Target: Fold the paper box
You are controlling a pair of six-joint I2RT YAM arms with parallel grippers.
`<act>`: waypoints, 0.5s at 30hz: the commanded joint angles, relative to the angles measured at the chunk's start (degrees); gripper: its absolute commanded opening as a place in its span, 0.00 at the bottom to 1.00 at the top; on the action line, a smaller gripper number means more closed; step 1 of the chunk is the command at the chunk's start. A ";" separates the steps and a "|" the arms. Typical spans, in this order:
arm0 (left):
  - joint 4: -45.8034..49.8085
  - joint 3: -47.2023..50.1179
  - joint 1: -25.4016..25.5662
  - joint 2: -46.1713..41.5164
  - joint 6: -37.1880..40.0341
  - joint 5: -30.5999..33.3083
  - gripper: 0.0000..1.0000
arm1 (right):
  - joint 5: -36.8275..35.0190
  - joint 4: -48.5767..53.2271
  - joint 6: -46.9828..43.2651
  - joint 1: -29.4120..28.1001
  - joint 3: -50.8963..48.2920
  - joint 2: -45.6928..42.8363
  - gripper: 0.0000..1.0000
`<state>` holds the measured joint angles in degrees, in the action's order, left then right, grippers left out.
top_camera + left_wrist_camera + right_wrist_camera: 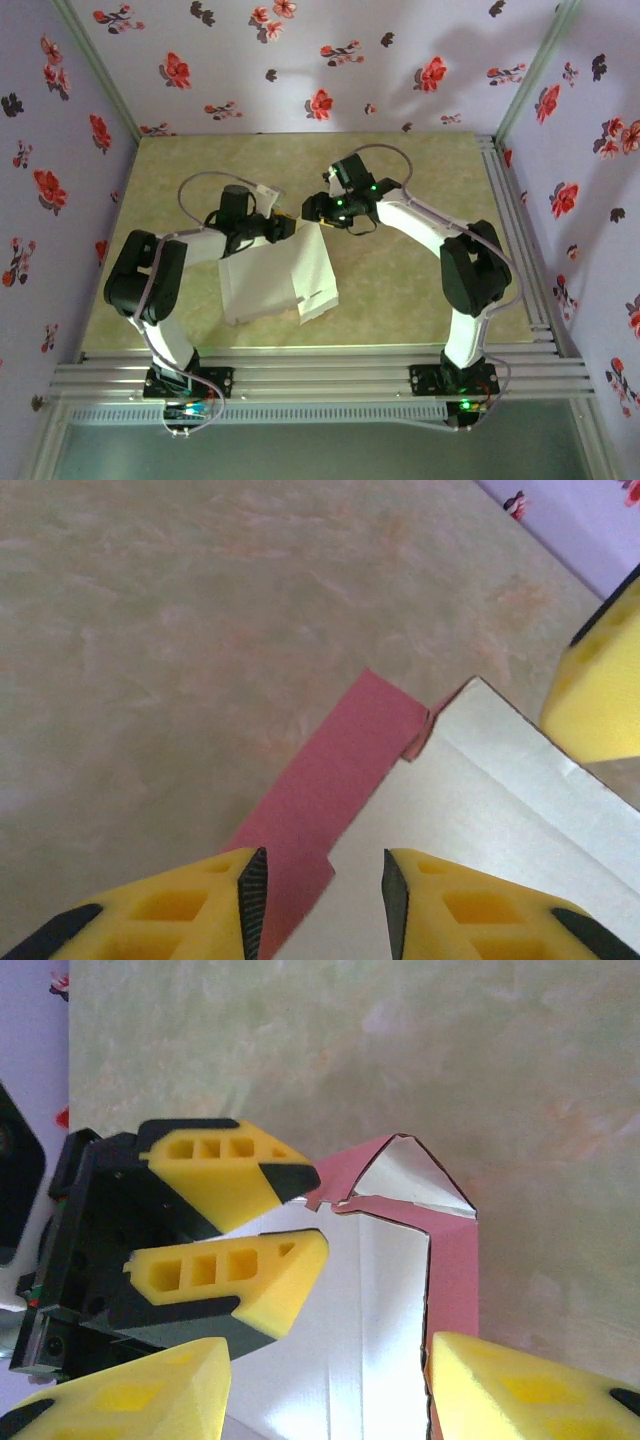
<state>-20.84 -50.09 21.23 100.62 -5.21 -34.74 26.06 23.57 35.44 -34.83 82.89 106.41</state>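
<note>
The pink flap is folded over the white panel's edge; next my left gripper lifts it upright by its loose edge (328, 868).
The paper box (270, 285) lies partly lifted on the table, white face up, its far corner raised between the two grippers. My left gripper (287, 222) is open, and in the left wrist view its jaws (325, 900) straddle the box's edge where a pink flap (330, 770) meets the white panel (480, 810). My right gripper (322, 220) is partly open. The right wrist view has its fingers (325, 1400) on either side of the white panel (390, 1310), one beside a folded-up pink flap (455, 1280). The left gripper (315, 1205) faces it there.
The pale green marbled table (400, 290) spreads around the box, with floral walls on three sides. Aluminium rails (320, 375) run along the near edge and the right side. The two grippers almost touch above the box's far corner.
</note>
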 commanded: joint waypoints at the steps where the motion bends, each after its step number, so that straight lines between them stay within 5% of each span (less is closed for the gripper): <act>1: 4.52 -2.67 0.87 1.82 6.03 2.92 0.39 | 0.08 0.62 -1.43 -0.37 1.30 1.07 0.56; 15: 11.17 -7.31 3.26 4.35 13.10 10.08 0.25 | -0.18 1.12 -2.04 -0.42 1.22 1.57 0.55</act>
<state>-11.49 -56.10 24.12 104.47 5.19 -26.30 26.06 23.94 34.81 -34.83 82.89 106.65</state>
